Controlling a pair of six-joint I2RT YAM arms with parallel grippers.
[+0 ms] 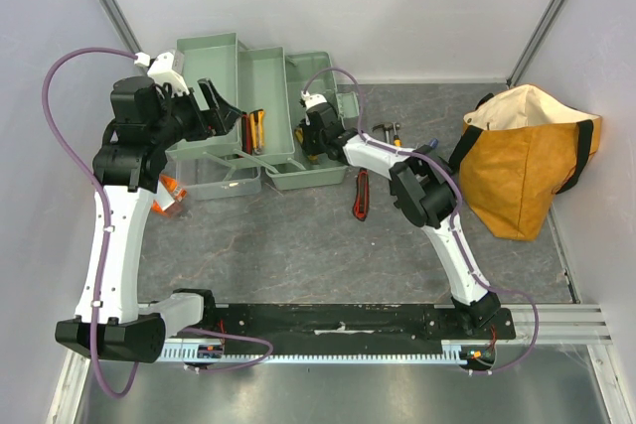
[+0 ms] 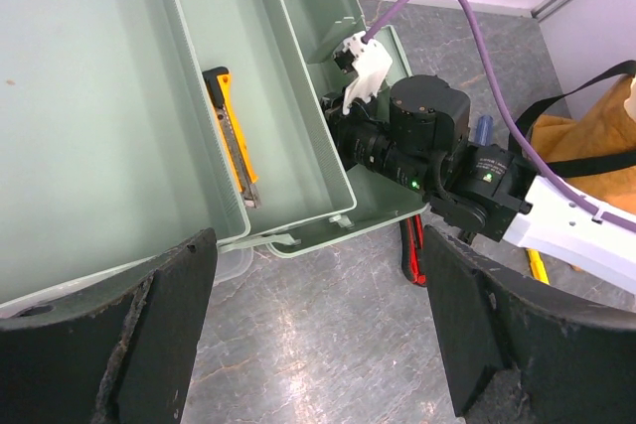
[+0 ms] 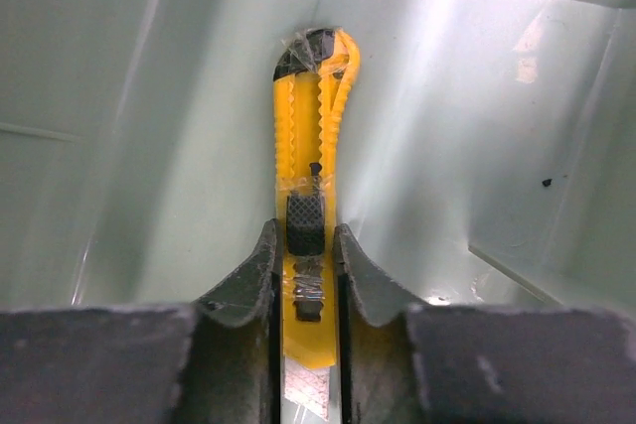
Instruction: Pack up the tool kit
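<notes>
The yellow utility knife, now in the box's base, will go from my right gripper down into the middle green tray (image 1: 271,130), next to the other yellow knife.
The pale green toolbox (image 1: 318,174) stands open at the back, its trays (image 1: 214,67) spread to the left. My right gripper (image 1: 307,134) reaches into the box's base. In the right wrist view it (image 3: 305,265) is shut on a yellow utility knife (image 3: 310,116) that points at the green inner wall (image 3: 149,126). My left gripper (image 1: 214,106) hovers over the trays. Its fingers (image 2: 149,335) stand wide apart and empty above the table. A yellow knife (image 2: 234,136) lies in a tray. A red utility knife (image 1: 360,196) lies on the table beside the box and shows in the left wrist view (image 2: 414,250).
An orange-tan fabric bag (image 1: 522,161) with black straps stands at the right. A hammer and small tools (image 1: 388,133) lie behind the right arm. A small orange object (image 1: 171,191) lies by the translucent lid (image 1: 224,181) at the left. Purple cables loop off both wrists.
</notes>
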